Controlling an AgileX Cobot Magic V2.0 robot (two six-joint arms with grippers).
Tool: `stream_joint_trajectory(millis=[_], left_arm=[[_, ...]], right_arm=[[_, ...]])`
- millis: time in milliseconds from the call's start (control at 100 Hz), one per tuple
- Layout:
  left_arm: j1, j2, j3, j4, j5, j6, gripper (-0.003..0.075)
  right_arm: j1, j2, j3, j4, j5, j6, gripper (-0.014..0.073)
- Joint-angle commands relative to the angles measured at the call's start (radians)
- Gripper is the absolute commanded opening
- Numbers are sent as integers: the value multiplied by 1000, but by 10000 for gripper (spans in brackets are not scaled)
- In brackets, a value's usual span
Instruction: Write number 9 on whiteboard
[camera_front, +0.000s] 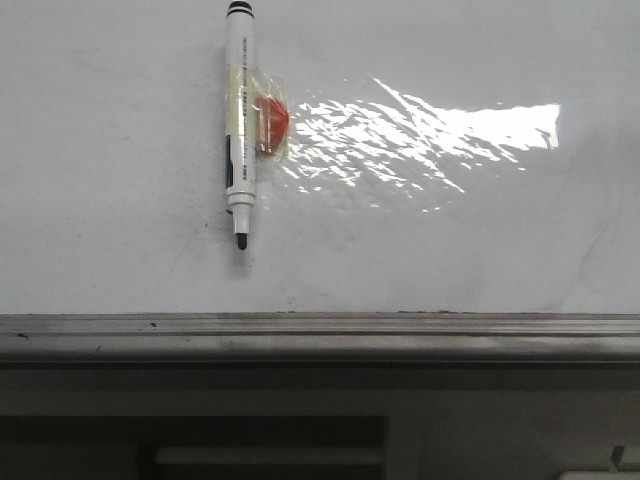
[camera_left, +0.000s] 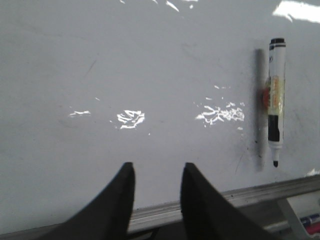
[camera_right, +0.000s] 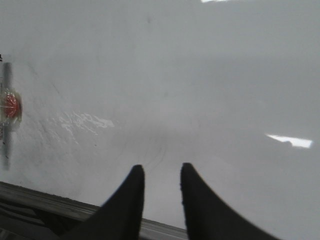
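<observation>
I should next grab the white marker (camera_front: 239, 34) (camera_right: 1, 62) with my left gripper, so that my right gripper can then take it by its other end and the marker's tip stays free to write.
The whiteboard (camera_front: 450, 250) is glossy white with glare and faint smudges; a grey rail (camera_front: 320, 330) runs along its lower edge. A white marker (camera_front: 240, 120) with a black cap end and its tip pointing down is stuck to the board by a red magnet (camera_front: 272, 120) under clear tape. No written number 9 shows on the board. My left gripper (camera_left: 157, 170) is open and empty, low over the board near the rail, well apart from the marker (camera_left: 276, 100). My right gripper (camera_right: 160, 172) is open and empty; the marker (camera_right: 7, 107) sits at the edge of its view. Neither gripper shows in the front view.
Below the rail there is a dark recessed ledge (camera_front: 270, 440). A white object (camera_front: 600, 474) peeks in at the lower right corner. In the left wrist view, red and blue pens (camera_left: 312, 222) lie below the rail.
</observation>
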Motion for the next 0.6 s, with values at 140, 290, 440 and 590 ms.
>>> stream_joint_trajectory(millis=[140,290,440,590], left_arm=[[-86,191,-101,-168,35,157,405],[-204,285,-101,-262,9,216,384],[-330,379,-101,-321,-103,216,384],[-485,469,-103,-360,-288,216,384]], right_arm=[[-5,131,-146,-17,-33,-15,470],[16,144,-146,-17,-35,-15,470],[33,144,-146,-34,-42,-15,470],[33,144,-146,-44,-47,-15,470]])
